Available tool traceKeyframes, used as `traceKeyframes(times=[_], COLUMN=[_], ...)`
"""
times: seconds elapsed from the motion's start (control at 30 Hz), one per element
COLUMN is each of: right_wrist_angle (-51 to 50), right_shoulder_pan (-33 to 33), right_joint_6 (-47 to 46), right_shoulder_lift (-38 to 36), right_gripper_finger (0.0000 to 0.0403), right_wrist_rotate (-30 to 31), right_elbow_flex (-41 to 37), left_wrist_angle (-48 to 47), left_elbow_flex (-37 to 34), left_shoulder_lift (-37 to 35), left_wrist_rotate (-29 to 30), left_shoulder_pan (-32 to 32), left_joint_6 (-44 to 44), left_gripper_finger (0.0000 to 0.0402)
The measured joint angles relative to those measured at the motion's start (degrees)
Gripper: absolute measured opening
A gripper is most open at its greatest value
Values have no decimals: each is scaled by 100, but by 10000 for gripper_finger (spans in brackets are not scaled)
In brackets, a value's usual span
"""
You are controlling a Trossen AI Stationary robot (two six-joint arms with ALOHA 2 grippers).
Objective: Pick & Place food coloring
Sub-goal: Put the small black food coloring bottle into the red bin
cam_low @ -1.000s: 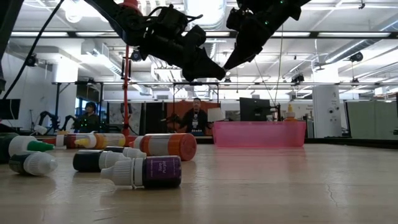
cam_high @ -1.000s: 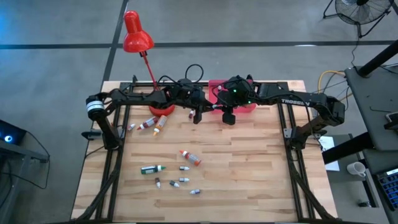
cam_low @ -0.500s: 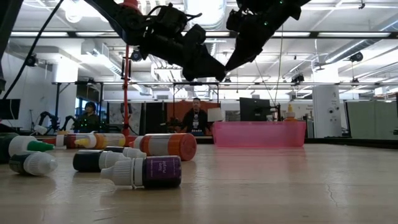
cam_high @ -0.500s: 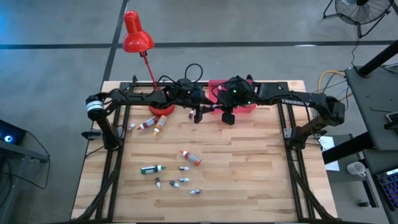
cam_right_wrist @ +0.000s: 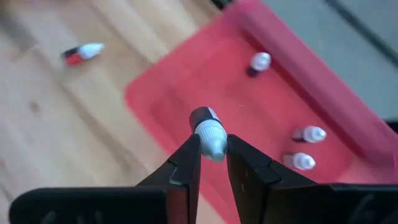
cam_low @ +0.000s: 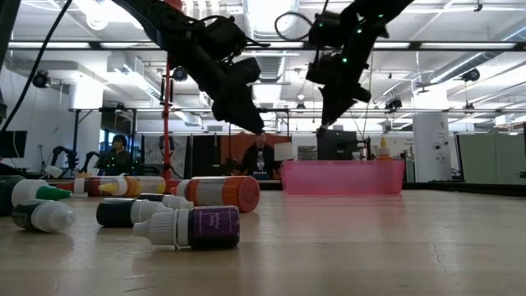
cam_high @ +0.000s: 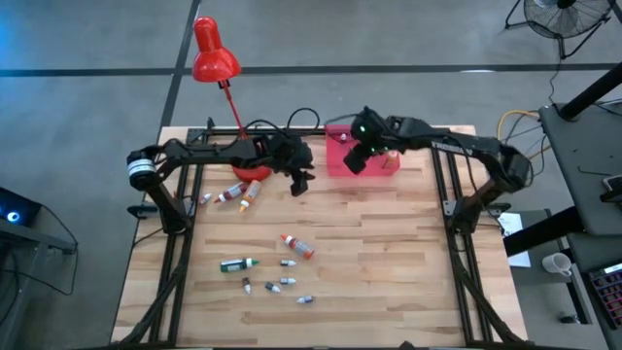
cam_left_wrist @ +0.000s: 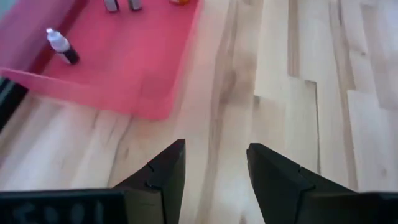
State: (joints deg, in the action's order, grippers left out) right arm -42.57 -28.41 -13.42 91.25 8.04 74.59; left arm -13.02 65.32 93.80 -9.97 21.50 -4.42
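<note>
The robot's right gripper needs to release the small bottle inside the pink tray (cam_high: 358, 139) (cam_right_wrist: 287, 98), between the lone bottle and the close pair.
My right gripper (cam_high: 356, 158) hangs over the pink tray (cam_high: 391, 169) at the table's far edge, shut on a small food coloring bottle (cam_right_wrist: 209, 132) with a white cap and a dark body. A few small bottles (cam_right_wrist: 308, 134) lie inside the tray (cam_right_wrist: 180, 93). My left gripper (cam_high: 299, 185) stands open above bare wood just left of the tray (cam_left_wrist: 137, 68), nothing between its fingers (cam_left_wrist: 163, 177). More food coloring lies on its side on the table: an orange-red bottle (cam_high: 297, 246), a green one (cam_high: 237, 263), tiny ones (cam_high: 285, 283) and a group at the left (cam_high: 239, 192). My right gripper pinches the bottle's white cap (cam_right_wrist: 212, 144) between its two fingertips. The fingers slant down from above. The dark body (cam_right_wrist: 201, 116) sticks out past the fingertips toward the tray's floor, and the bottle is lifted clear of the tray.
A red desk lamp (cam_high: 214, 54) rises from its base (cam_high: 255, 171) at the far left, close behind my left arm. Cables loop near the tray's far side. One bottle (cam_right_wrist: 84, 53) lies on the wood beside the tray. Bare wood lies toward the near right.
The two grippers, close together over the table's far middle a second ago, have parted. My right gripper has swung toward the far edge over the pink tray, rolling and tipping downward with the bottle. My left gripper has drawn back toward the left and tipped down.
</note>
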Motion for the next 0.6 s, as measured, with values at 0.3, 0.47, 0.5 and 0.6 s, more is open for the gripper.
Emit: traceKeyframes(times=[0.3,0.47,0.5,0.6], right_wrist_angle=[-2184,-2486,-2473,-2485], right_shoulder_pan=[-385,-702,-762,-941], right_joint_6=[193,665,686,728], right_shoulder_lift=[1948,2780,2901,3228], right_gripper_finger=[63,63,63,63], right_wrist_rotate=[-195,-777,-797,-827], right_elbow_flex=[2399,2998,3066,3290], left_wrist_angle=[-288,-726,-817,-1027], left_elbow_flex=[0,-4,-9,-83], left_shoulder_lift=[-72,-256,-303,-505], left_wrist_rotate=[93,101,110,218], left_shoulder_pan=[3,0,0,0], left_joint_6=[597,770,811,917], left_gripper_finger=[144,144,144,144])
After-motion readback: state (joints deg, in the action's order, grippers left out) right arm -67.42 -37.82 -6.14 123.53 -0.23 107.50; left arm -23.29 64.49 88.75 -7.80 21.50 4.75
